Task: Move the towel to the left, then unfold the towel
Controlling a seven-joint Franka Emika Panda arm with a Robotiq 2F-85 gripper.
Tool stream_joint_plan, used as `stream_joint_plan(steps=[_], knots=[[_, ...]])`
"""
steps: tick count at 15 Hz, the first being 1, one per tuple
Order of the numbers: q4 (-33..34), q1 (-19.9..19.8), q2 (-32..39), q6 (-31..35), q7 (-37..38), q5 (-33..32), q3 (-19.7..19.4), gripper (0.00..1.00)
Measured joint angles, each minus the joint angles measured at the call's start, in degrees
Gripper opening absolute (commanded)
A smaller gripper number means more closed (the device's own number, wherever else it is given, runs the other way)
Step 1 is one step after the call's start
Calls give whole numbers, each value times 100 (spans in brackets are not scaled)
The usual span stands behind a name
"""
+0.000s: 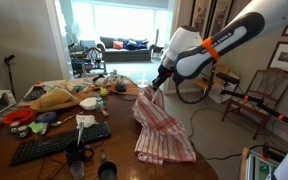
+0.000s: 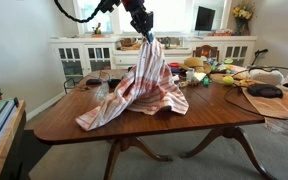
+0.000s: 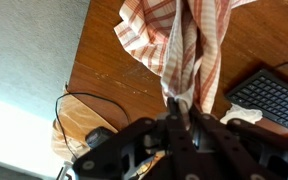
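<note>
My gripper has the towel's bunched end. It will let go of that end on the wooden table's edge (image 1: 154,108), across from the black keyboard.
The towel (image 1: 160,128) is a cream cloth with thin red stripes. It hangs in a cone from my gripper (image 1: 154,91), with its lower edge spread on the wooden table (image 1: 124,150). In an exterior view the towel (image 2: 136,88) drapes from the gripper (image 2: 146,38) down onto the table's near end. In the wrist view the gripper (image 3: 180,108) is shut on a bunched fold of the towel (image 3: 184,45), which hangs away below it.
A black keyboard (image 1: 60,141) lies on the table beside the towel, also in the wrist view (image 3: 274,95). Small white crumpled paper (image 1: 85,120), cups (image 1: 106,171) and clutter (image 1: 54,98) fill the table's other end. A chair (image 1: 256,95) stands nearby. A cable (image 3: 79,105) loops on the floor.
</note>
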Motion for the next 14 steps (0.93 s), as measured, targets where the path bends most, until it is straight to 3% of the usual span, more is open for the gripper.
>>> stream_joint_plan(steps=[8, 14], knots=[[-234, -21, -772, 74, 18, -29, 219, 3], [-333, -90, -746, 73, -30, -51, 258, 3]])
